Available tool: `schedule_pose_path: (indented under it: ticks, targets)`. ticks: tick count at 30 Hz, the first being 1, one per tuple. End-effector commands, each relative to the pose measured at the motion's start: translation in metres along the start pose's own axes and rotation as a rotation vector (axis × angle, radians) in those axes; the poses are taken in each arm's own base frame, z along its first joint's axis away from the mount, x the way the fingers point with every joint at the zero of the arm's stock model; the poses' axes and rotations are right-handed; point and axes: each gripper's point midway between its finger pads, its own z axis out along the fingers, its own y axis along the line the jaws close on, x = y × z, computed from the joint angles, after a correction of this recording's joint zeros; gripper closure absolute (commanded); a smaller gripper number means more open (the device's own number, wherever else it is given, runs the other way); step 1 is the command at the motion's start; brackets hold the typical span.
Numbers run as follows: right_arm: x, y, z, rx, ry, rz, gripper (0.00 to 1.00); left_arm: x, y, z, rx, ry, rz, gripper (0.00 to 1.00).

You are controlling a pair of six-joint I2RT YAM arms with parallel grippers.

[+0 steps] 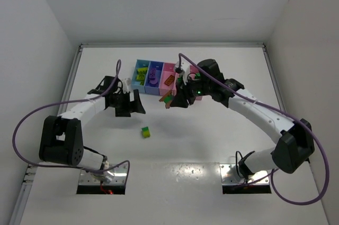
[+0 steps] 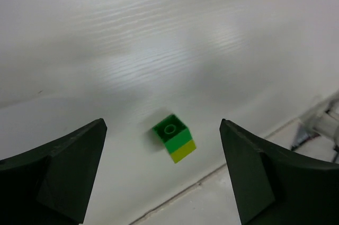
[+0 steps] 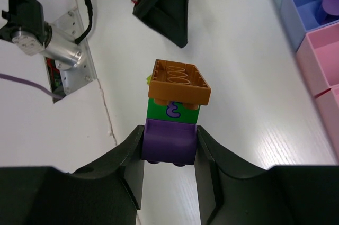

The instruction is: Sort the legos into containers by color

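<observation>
Next, my right gripper puts the purple brick down in the near end of the blue bin [image 1: 153,83]. The brick now hangs in front of the containers.
My right gripper [image 3: 169,148] is shut on a lego stack [image 3: 173,114]: purple brick between the jaws, a green one above it, an orange one on top. In the top view this stack [image 1: 167,98] hangs just in front of the containers [image 1: 159,77]. The light blue, blue and pink bins hold several bricks. A green and yellow lego [image 1: 145,132] lies on the table; the left wrist view shows it [image 2: 175,138] below and between my open left gripper's [image 2: 163,174] fingers. The left gripper [image 1: 131,104] is left of the stack.
The blue and pink bins show at the right edge of the right wrist view [image 3: 318,34]. The left gripper and the left arm's base mount [image 3: 63,39] appear beyond the stack there. A seam in the table runs near the arm bases [image 2: 212,174].
</observation>
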Motion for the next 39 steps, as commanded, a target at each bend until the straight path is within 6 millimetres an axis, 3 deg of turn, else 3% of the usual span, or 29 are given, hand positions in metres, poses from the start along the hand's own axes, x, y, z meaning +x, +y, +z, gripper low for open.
schedule_pose_path:
  ticks: [1,4,6,10,13,18,21,30,37,39]
  targets:
    - [-0.002,0.015,-0.008,-0.07,-0.009,-0.09,1.0,-0.051,-0.064,-0.035,0.323,-0.155,0.175,0.05]
    - [-0.001,0.03,-0.007,-0.181,-0.007,-0.119,1.0,-0.067,-0.118,-0.081,0.613,-0.274,0.335,0.08]
    - [0.003,0.044,-0.007,-0.277,-0.001,-0.102,1.0,-0.057,-0.15,-0.105,0.771,-0.251,0.403,0.09]
    - [0.005,0.059,-0.005,-0.408,-0.003,-0.092,1.0,-0.043,-0.187,-0.131,0.917,-0.224,0.551,0.14]
    - [0.006,0.063,-0.002,-0.461,0.003,-0.059,1.0,-0.03,-0.202,-0.144,0.994,-0.204,0.653,0.14]
    - [-0.007,0.066,0.001,-0.532,-0.028,-0.024,1.0,-0.013,-0.214,-0.157,1.072,-0.178,0.793,0.15]
    - [-0.014,0.068,0.003,-0.561,-0.043,0.007,1.0,-0.002,-0.211,-0.16,1.116,-0.146,0.816,0.15]
    - [-0.032,0.068,0.0,-0.575,-0.077,0.007,1.0,0.003,-0.207,-0.143,1.087,-0.092,0.77,0.19]
    - [-0.041,0.065,0.002,-0.554,-0.091,-0.008,0.99,-0.002,-0.213,-0.13,1.044,-0.073,0.755,0.31]
    - [-0.039,0.063,0.004,-0.554,-0.085,0.0,0.99,0.003,-0.215,-0.129,1.05,-0.058,0.754,0.44]
